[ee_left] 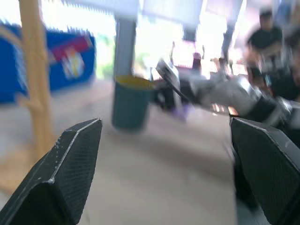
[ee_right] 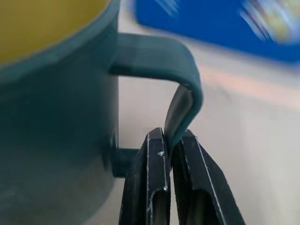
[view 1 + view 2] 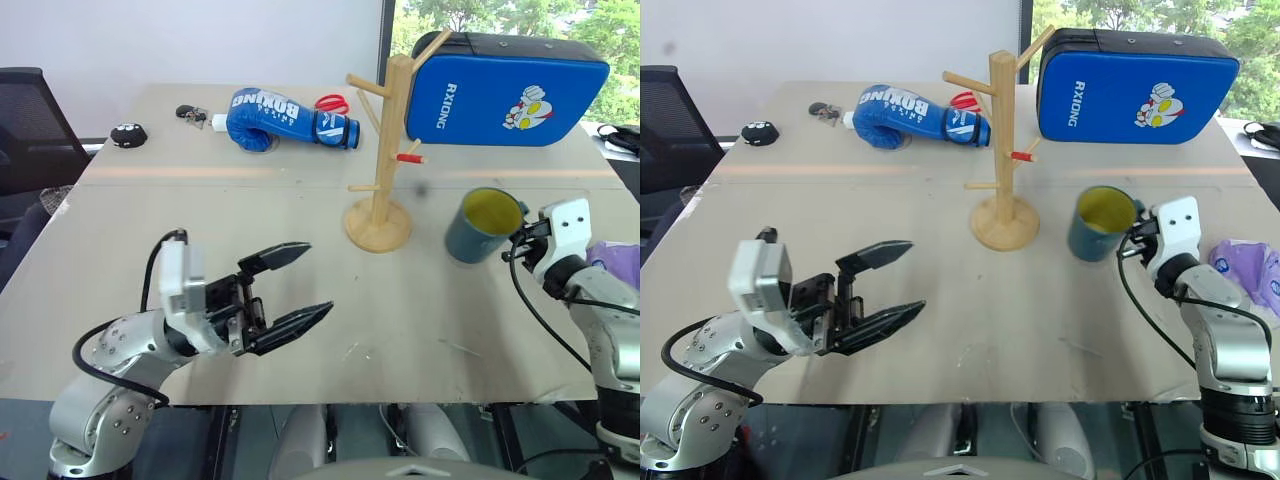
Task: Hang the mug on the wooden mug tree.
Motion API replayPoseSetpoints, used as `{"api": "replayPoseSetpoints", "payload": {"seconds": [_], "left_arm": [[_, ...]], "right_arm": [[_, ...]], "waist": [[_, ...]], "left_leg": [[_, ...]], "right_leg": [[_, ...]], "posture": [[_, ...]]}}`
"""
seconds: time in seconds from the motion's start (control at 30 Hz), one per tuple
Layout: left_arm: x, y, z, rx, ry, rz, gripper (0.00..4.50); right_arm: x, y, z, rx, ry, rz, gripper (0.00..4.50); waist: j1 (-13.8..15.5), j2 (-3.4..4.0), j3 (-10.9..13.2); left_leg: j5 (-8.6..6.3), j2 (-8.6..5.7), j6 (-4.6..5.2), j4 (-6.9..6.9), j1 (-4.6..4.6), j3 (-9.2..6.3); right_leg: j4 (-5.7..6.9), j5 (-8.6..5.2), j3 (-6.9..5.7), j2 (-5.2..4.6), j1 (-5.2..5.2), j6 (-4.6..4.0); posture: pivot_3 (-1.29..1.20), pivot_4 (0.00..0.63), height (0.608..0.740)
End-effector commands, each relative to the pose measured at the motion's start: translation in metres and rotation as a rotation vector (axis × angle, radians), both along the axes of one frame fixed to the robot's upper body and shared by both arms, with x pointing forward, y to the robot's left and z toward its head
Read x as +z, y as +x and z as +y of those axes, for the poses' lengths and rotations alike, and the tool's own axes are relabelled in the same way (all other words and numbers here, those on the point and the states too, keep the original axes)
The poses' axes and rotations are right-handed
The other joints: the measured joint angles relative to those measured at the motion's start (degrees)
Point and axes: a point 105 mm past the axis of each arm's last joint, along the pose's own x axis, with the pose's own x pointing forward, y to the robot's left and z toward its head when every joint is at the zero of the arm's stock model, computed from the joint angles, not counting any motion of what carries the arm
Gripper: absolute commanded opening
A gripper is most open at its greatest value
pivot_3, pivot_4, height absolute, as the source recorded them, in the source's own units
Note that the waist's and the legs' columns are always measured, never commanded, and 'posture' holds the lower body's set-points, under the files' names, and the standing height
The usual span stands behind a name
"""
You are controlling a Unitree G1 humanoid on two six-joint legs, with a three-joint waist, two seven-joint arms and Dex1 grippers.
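My right gripper is going to let go of the teal-blue mug on the red-tipped peg of the wooden mug tree (image 3: pixel 398 179).
The teal-blue mug (image 3: pixel 480 228) with a yellow inside is tilted to the right of the wooden mug tree (image 3: pixel 385 140). The tree stands upright on its round base mid-table. My right gripper (image 2: pixel 171 140) is shut on the mug's loop handle (image 2: pixel 187 61), which is pinched between the two fingers. In the eye views the right gripper (image 3: pixel 520 240) sits at the mug's right side. My left gripper (image 3: pixel 318 277) hovers open over the near left of the table and holds nothing. It points toward the mug (image 1: pixel 131 103) and the tree (image 1: pixel 35 70).
A blue boxing glove (image 3: pixel 285 118), red scissors (image 3: pixel 332 103) and a blue strike pad (image 3: pixel 505 88) lie behind the tree. A small black object (image 3: pixel 128 134) and keys (image 3: pixel 190 113) sit at the far left. A purple bag (image 3: pixel 615 262) lies at the right edge.
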Motion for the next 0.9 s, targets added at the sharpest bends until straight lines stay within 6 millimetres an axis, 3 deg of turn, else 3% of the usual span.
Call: {"api": "replayPoseSetpoints", "payload": {"seconds": [0.03,0.2,0.33,0.5,0.7,0.83,0.9], "left_arm": [[0.012,-0.004,0.014,0.023,-0.057,-0.048,4.5],[0.003,-0.001,0.027,0.07,-0.044,-0.014,4.5],[0.006,-0.005,0.019,0.074,-0.037,-0.016,4.5],[0.013,-0.006,0.008,0.074,-0.044,-0.024,4.5],[0.017,-0.006,0.002,0.092,-0.049,-0.035,4.5],[0.019,-0.006,0.003,0.115,-0.058,-0.04,4.5],[0.019,-0.007,0.006,0.126,-0.065,-0.04,4.5]], "right_arm": [[0.031,-0.011,0.033,0.213,-0.071,-0.041,0.03],[0.054,0.002,0.051,0.265,-0.196,-0.047,0.03],[0.078,0.006,0.067,0.296,-0.21,-0.081,0.03],[0.092,0.01,0.082,0.327,-0.232,-0.109,0.03],[0.092,0.031,0.094,0.279,-0.269,-0.083,0.03],[0.081,0.041,0.098,0.282,-0.312,-0.039,0.03],[0.077,0.042,0.099,0.289,-0.322,-0.033,0.85]], "waist": [[0.02,0.0,0.0],[0.07,-0.03,0.03],[0.22,-0.11,0.05],[0.4,-0.12,0.06],[-0.09,-0.12,0.07],[0.17,-0.12,0.06],[0.2,-0.12,0.06]], "left_leg": [[0.0,0.02,0.0,0.0,0.02,-0.02],[0.0,-0.02,0.0,0.06,0.03,0.04],[0.0,-0.05,0.01,0.07,-0.03,0.04],[0.0,-0.05,-0.01,0.04,-0.15,-0.04],[0.0,-0.05,0.0,0.04,-0.1,0.02],[0.01,-0.04,-0.01,0.04,-0.08,-0.01],[0.01,-0.06,-0.01,0.04,-0.11,0.0]], "right_leg": [[0.02,-0.02,-0.02,0.04,0.0,-0.04],[0.01,-0.09,0.05,-0.01,0.02,-0.16],[-0.02,-0.08,0.07,-0.05,0.0,-0.17],[-0.06,-0.06,-0.01,-0.1,-0.03,-0.12],[-0.05,-0.06,0.03,-0.09,-0.03,-0.14],[0.0,-0.08,0.0,-0.08,-0.03,-0.18],[-0.02,-0.07,-0.01,-0.1,-0.03,-0.17]], "posture": [[0.0,0.15,0.74],[0.0,0.15,0.74],[0.0,0.15,0.74],[0.0,0.15,0.74],[0.0,0.15,0.74],[0.0,0.15,0.74],[0.0,0.15,0.74]]}}
